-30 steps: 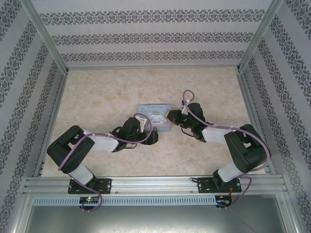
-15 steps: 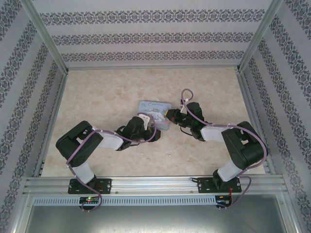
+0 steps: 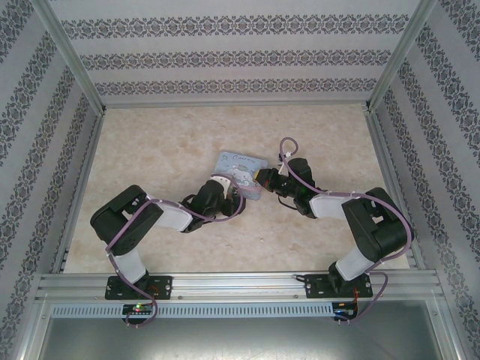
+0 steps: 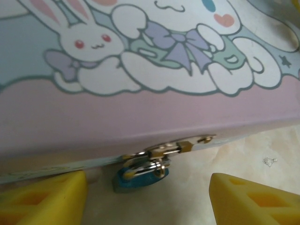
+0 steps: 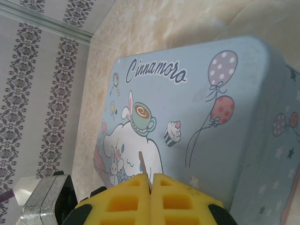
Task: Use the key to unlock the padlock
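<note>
My left gripper is pointing down over the edge of the tin's lid with the padlock tucked below, so it should tilt and grab the padlock's body [image 4: 140,181] from the front.
The padlock [image 4: 139,177], a small bluish body with a silvery shackle, hangs from the hasp [image 4: 174,147] on the front edge of the pastel cartoon tin [image 4: 140,70]. My left gripper [image 4: 147,201] is open; its yellow fingers [image 4: 44,199] stand either side of the padlock, not touching it. My right gripper [image 5: 151,180] is shut on the key [image 5: 144,168], a thin sliver sticking out between the pads above the tin's lid [image 5: 187,117]. In the top view the left gripper [image 3: 234,196] is at the tin's [image 3: 238,165] near edge and the right gripper [image 3: 264,180] at its right end.
The tin lies on a pale marbled table [image 3: 165,142] inside patterned walls [image 3: 225,60]. Aluminium rails [image 3: 232,283] run along the near edge. Purple cables [image 3: 289,154] loop over both arms.
My left arm has reached further toward the tin's near edge. The tin has turned slightly and shifted a little away. The right gripper stays shut on the key, nearly still.
</note>
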Controlling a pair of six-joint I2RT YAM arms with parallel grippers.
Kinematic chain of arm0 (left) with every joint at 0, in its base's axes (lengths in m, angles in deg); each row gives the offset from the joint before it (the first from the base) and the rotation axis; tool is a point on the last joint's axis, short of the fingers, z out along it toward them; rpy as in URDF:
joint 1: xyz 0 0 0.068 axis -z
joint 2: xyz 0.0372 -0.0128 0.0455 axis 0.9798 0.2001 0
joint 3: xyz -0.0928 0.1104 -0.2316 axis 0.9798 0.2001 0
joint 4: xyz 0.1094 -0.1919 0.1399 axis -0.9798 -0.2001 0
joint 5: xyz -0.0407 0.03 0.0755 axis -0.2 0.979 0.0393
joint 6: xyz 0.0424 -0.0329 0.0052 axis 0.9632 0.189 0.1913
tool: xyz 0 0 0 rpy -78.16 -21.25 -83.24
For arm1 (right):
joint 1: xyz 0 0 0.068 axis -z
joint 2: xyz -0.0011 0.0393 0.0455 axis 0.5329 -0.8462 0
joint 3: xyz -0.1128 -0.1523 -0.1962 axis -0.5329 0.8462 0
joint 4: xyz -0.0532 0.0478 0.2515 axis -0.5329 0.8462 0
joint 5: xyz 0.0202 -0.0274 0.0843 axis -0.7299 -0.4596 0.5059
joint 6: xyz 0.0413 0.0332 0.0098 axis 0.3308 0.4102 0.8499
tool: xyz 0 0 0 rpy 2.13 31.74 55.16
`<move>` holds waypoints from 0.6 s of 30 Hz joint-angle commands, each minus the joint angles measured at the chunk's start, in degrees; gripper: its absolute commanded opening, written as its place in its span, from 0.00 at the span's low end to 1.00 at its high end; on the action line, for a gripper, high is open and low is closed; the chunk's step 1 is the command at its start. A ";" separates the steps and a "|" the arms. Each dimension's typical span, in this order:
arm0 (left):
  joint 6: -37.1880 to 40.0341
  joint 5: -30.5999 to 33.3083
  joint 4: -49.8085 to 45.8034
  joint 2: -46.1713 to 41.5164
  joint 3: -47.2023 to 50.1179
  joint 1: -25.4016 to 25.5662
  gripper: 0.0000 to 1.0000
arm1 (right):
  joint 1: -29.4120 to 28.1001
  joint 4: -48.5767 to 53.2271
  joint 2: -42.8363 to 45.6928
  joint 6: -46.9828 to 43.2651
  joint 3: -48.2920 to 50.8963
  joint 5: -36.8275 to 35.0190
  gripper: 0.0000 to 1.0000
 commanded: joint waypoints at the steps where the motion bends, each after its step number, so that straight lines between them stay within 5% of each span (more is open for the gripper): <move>1: 0.28 -4.43 -0.24 2.70 -1.40 -0.10 0.70 | 0.45 1.25 -1.39 -0.52 0.30 -0.09 0.00; 8: -5.62 -13.25 4.14 1.92 -2.13 -0.19 0.70 | 0.43 1.28 -1.74 -0.62 0.12 0.01 0.00; 18: -13.51 -14.42 11.38 4.61 -1.23 -0.53 0.70 | 0.45 1.16 -1.76 -0.75 0.10 0.14 0.00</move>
